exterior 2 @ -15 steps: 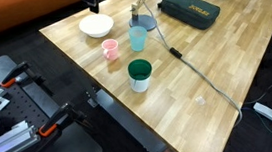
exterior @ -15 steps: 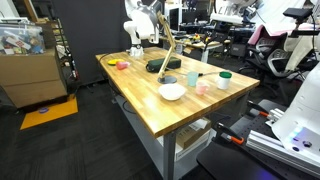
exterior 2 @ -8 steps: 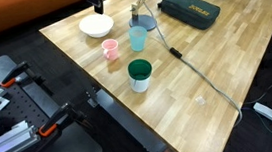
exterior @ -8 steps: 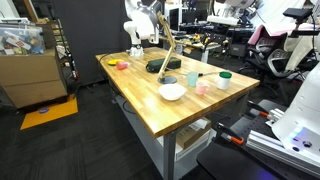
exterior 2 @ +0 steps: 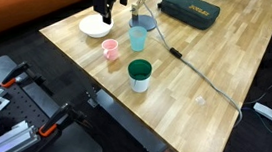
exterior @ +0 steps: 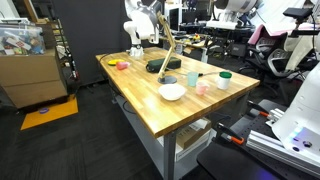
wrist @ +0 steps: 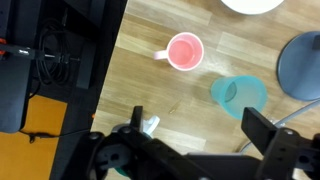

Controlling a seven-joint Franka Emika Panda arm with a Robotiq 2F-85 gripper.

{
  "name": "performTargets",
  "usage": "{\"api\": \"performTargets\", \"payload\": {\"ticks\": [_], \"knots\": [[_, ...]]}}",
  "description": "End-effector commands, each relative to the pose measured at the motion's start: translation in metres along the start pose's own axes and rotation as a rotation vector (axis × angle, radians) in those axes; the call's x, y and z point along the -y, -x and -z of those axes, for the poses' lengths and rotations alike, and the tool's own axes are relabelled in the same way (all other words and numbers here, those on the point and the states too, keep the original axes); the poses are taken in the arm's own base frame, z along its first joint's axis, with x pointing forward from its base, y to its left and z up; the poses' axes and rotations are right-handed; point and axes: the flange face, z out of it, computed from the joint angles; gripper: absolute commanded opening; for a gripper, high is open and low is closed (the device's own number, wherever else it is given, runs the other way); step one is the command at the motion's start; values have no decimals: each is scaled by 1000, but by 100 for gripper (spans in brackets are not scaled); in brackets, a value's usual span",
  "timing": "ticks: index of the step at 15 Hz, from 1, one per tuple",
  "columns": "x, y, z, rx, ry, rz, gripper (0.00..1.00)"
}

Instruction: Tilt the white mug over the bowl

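The white mug with the green top has the handle (exterior: 217,79) (wrist: 151,125) on its side toward the teal cup, and my gripper needs to close on that handle next.
The white mug (exterior 2: 140,76) with a green top stands near the table's front edge in both exterior views (exterior: 224,80). The wide white bowl (exterior 2: 96,27) sits further back (exterior: 172,92); only its rim shows at the top of the wrist view (wrist: 252,5). My gripper (exterior 2: 106,1) hangs high over the space by the mug and the pink and teal cups. In the wrist view the gripper (wrist: 203,128) is open and empty, with its fingers (wrist: 265,130) wide apart. A small white bit by the left finger may be the mug; the rest is hidden.
A pink cup (exterior 2: 111,49) and a teal cup (exterior 2: 137,38) stand between bowl and mug. A blue disc (exterior 2: 144,23) and a dark green case (exterior 2: 190,12) lie behind, and a cable (exterior 2: 190,66) runs across the table. A small yellow dish (exterior: 122,65) sits at the far corner.
My gripper has come further into an exterior view from the top edge, moving down and sideways over the table. The objects on the table have not moved.
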Motion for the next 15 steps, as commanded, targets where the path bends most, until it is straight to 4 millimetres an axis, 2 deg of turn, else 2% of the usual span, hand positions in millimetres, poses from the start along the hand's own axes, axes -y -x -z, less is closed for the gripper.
{"api": "performTargets", "payload": {"ticks": [1,7,9,15], "knots": [[6,-23,-22,-49,34,-127,100],[1,-58,-78,-44,99,-347,100],[-5,-54,-80,-36,108,-322,100],[1,-58,-82,-34,102,-330,100]]}}
